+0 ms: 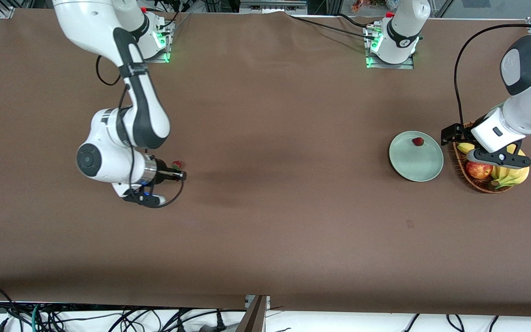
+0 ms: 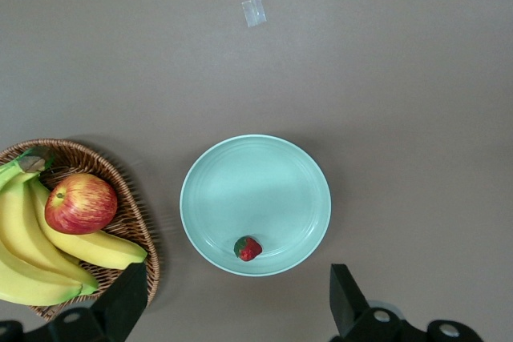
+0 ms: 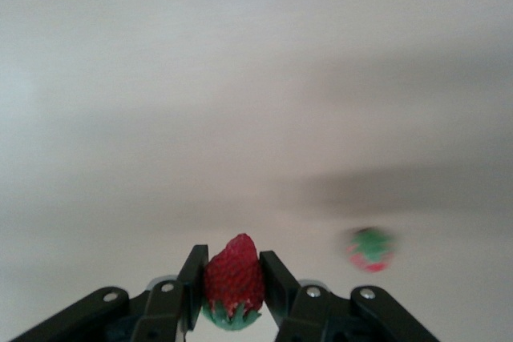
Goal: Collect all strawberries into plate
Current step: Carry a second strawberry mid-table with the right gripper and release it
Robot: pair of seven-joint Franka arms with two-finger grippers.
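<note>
My right gripper is going to let go of the strawberry on the bare table [image 1: 343,155] next to the mint-green plate, across from the basket.
My right gripper [image 1: 180,174] hangs low over the table at the right arm's end, shut on a red strawberry [image 3: 232,279] with its green top toward the palm. In the right wrist view the right gripper [image 3: 232,255] has a finger on each side of that berry. A second strawberry [image 1: 178,164] [image 3: 370,248] lies loose on the table beside it. A third strawberry [image 1: 417,141] [image 2: 248,248] rests in the mint-green plate [image 1: 415,162] [image 2: 256,186], near the rim. My left gripper [image 1: 499,159] [image 2: 232,310] waits open above the basket, empty.
A brown wicker basket [image 1: 466,177] [image 2: 138,215] with an apple [image 1: 479,169] [image 2: 80,203] and bananas [image 1: 513,176] [image 2: 48,246] stands beside the plate at the left arm's end. A small pale scrap [image 2: 254,12] lies on the brown cloth.
</note>
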